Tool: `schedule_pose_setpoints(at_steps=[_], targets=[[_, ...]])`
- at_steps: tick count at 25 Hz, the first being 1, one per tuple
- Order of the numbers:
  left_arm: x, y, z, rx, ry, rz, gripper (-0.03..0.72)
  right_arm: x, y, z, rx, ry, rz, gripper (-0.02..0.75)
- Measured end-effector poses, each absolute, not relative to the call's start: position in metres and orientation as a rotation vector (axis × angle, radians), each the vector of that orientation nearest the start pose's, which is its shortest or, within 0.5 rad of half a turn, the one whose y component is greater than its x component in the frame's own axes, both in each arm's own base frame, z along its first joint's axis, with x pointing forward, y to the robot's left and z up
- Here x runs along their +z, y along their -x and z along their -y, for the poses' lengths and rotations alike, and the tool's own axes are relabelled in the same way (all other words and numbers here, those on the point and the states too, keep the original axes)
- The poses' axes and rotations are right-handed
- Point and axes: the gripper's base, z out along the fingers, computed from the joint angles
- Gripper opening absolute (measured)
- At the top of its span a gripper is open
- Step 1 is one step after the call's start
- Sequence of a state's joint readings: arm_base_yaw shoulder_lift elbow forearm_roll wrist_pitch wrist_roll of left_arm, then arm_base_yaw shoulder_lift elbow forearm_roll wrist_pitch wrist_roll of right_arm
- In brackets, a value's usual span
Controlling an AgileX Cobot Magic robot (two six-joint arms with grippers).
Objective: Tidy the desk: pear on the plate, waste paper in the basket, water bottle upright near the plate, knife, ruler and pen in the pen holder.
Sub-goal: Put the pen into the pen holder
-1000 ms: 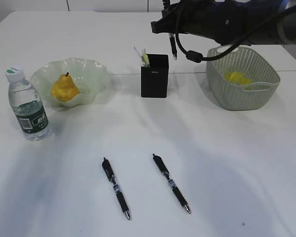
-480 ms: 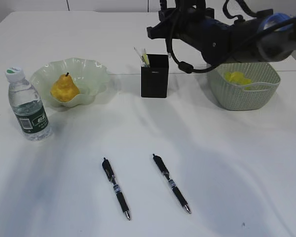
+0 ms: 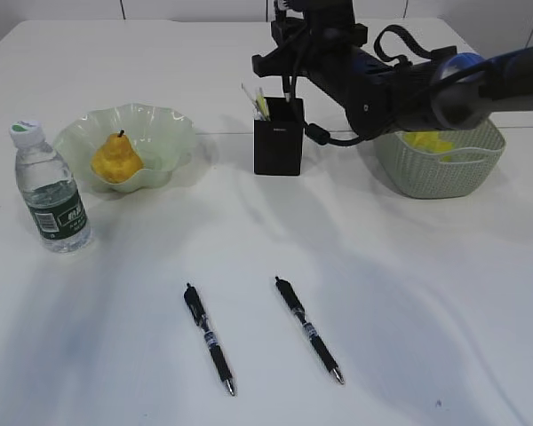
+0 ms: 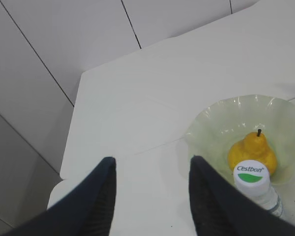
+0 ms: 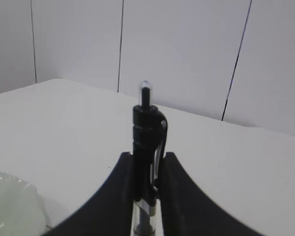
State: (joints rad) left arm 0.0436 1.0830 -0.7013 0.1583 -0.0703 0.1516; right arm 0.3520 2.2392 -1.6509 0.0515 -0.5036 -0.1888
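Observation:
My right gripper needs to let go of the black pen inside the black pen holder (image 3: 281,113), where it will be next to the pale sticks.
My right gripper (image 3: 290,71) is shut on a black pen (image 3: 289,89), which hangs upright just over the black pen holder (image 3: 278,142). In the right wrist view that pen (image 5: 146,128) stands between the fingers of the right gripper (image 5: 148,157). Pale sticks (image 3: 259,102) poke out of the holder. Two more pens (image 3: 209,339) (image 3: 309,330) lie on the desk (image 3: 249,231). The pear (image 3: 117,160) sits on the plate (image 3: 164,120), with the water bottle (image 3: 51,191) upright beside it. Yellow waste paper (image 3: 429,140) lies in the basket (image 3: 440,173). My left gripper (image 4: 152,164) is open and empty, to the left of the bottle.
The right arm stretches from the upper right across the basket's back rim. The left wrist view shows the desk's far left edge (image 4: 73,162) and a wall behind it. White tabletop lies between the two loose pens and the holder.
The right arm has carried the pen leftward from beside the basket to over the pen holder, and the pen now hangs lower, at the holder's mouth. The left gripper has not changed.

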Motion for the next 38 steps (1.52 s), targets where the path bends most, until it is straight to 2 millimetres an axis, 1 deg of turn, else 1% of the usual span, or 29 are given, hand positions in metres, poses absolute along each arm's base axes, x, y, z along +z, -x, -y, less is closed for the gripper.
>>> schedule_pose_setpoints(at_steps=[6, 13, 18, 21, 38], targets=[[0.318, -0.237, -0.009, 0.248, -0.255, -1.785, 0.341, 0.219, -0.507, -0.185, 0.149, 0.378, -1.491, 0.092], [0.318, -0.237, -0.009, 0.257, -0.268, -1.783, 0.341, 0.202, -0.512, -0.187, 0.148, 0.387, -1.520, 0.092], [0.319, -0.237, -0.009, 0.259, -0.271, -1.780, 0.341, 0.182, -0.516, -0.189, 0.147, 0.391, -1.536, 0.092], [0.319, -0.237, -0.009, 0.260, -0.273, -1.780, 0.341, 0.174, -0.517, -0.189, 0.146, 0.394, -1.541, 0.092], [0.319, -0.237, -0.009, 0.261, -0.275, -1.779, 0.341, 0.173, -0.517, -0.189, 0.149, 0.385, -1.545, 0.100]])
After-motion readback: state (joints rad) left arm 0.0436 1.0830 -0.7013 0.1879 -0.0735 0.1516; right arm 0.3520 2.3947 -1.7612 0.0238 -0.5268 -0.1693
